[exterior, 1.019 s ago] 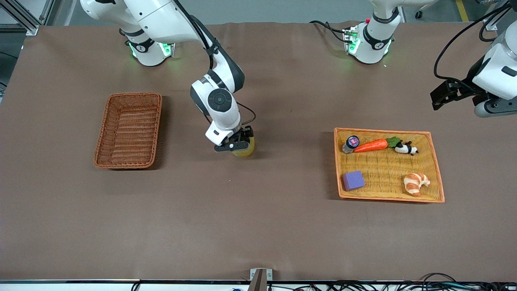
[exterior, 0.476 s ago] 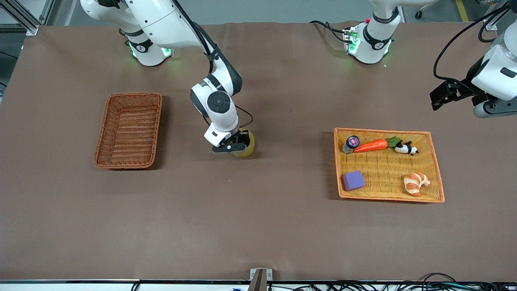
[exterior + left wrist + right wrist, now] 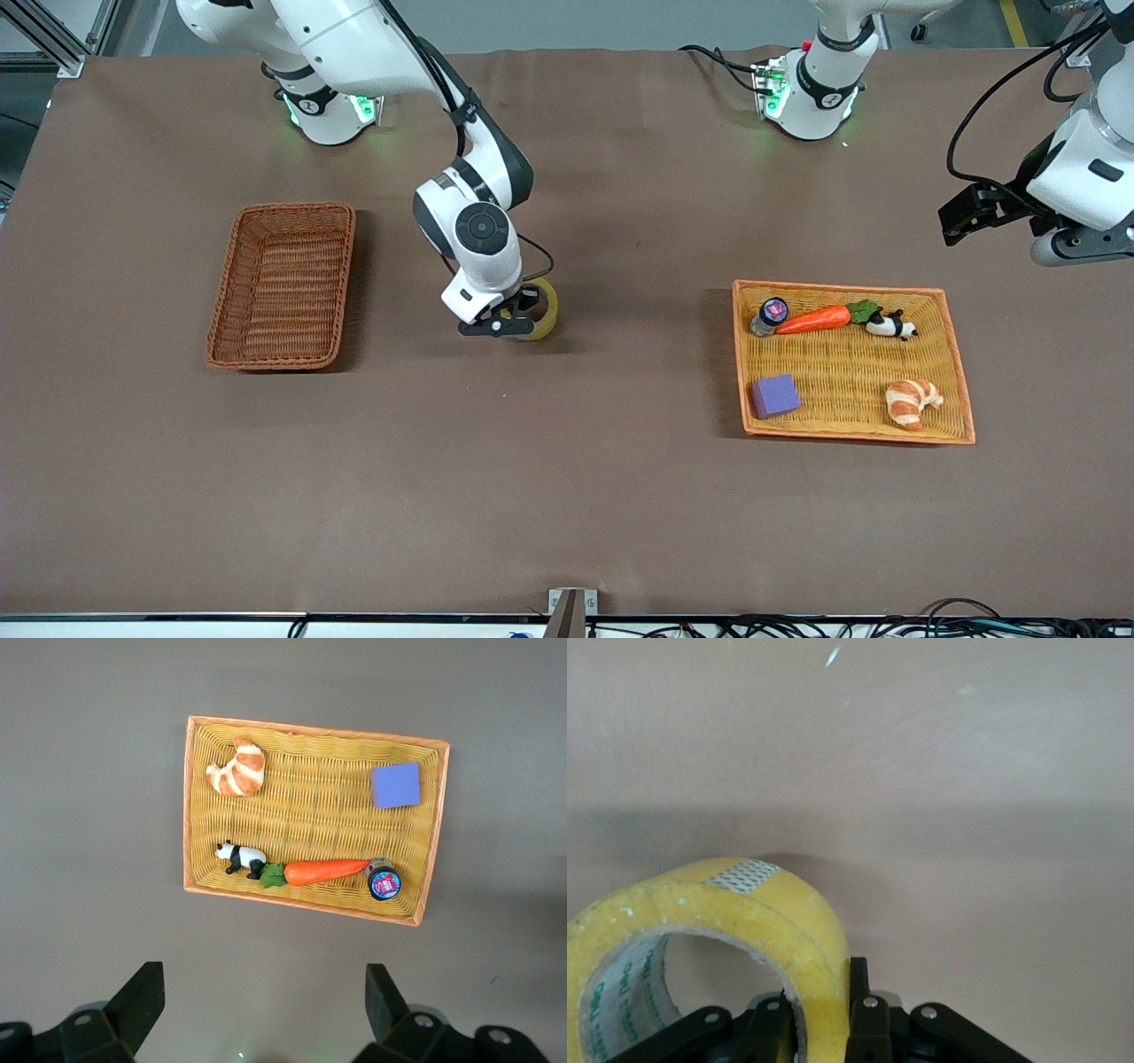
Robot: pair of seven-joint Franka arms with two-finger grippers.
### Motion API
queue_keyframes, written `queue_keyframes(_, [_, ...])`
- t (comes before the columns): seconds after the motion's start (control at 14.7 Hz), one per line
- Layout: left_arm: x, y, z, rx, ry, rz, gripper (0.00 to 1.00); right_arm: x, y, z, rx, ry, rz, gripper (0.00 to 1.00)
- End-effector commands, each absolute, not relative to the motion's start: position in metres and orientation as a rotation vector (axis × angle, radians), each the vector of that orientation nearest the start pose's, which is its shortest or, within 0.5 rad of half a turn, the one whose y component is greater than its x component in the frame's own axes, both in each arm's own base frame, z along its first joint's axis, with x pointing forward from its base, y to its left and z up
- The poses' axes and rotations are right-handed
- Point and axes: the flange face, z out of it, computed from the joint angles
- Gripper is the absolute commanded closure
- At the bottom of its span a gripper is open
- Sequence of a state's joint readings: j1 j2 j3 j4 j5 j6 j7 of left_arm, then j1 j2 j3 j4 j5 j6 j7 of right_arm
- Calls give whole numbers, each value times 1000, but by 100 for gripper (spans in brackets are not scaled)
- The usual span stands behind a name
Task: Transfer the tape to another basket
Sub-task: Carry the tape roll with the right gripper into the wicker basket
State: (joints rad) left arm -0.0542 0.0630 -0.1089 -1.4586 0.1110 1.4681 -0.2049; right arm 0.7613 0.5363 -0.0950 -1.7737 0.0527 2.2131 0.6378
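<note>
Next, my right gripper lets go of the tape near the middle of the empty reddish-brown wicker basket's bottom (image 3: 295, 283).
The tape (image 3: 538, 310) is a yellowish roll with a grey core. My right gripper (image 3: 516, 317) is shut on its wall, one finger inside the ring and one outside, and holds it over the table's middle. In the right wrist view the tape (image 3: 726, 921) hangs flat, its hole facing the camera and its wall between the fingers (image 3: 864, 1010). The reddish-brown wicker basket (image 3: 282, 285) stands empty toward the right arm's end of the table. My left gripper (image 3: 961, 217) is open and empty, raised over the table near the left arm's end; its fingers (image 3: 142, 997) show in the left wrist view.
A flat yellow-orange tray (image 3: 952, 354) toward the left arm's end holds a carrot (image 3: 813, 319), a small jar (image 3: 769, 315), a panda figure (image 3: 890, 326), a purple block (image 3: 775, 395) and a croissant (image 3: 912, 401). The same tray (image 3: 190, 806) shows in the left wrist view.
My right gripper has lifted the tape slightly and drifted toward the wicker basket's end. The left gripper has shifted a little.
</note>
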Motion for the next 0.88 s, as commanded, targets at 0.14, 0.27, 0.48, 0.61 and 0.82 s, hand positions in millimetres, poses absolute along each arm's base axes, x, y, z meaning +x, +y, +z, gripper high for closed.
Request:
queue_keyframes(0.14, [557,-76,636,-3035,-73,46,0,538,320,399,-3174,188,77,100])
queue_keyframes(0.27, [555,-75,637,-3034,-71,49,0,546,277,432,-3157,214,78,100])
queue_keyframes(0.48, [554,-75,638,-3032,-71,50,0,551,198,455,-3136,184,76,100])
queue_keyframes(0.61, [554,-79,638,-3033,-62,48,0,547,132,459,-3125,114,87,100])
queue_keyframes(0.82, [554,-82,637,-3031,-55,51,0,536,58,446,-3118,21,147,100])
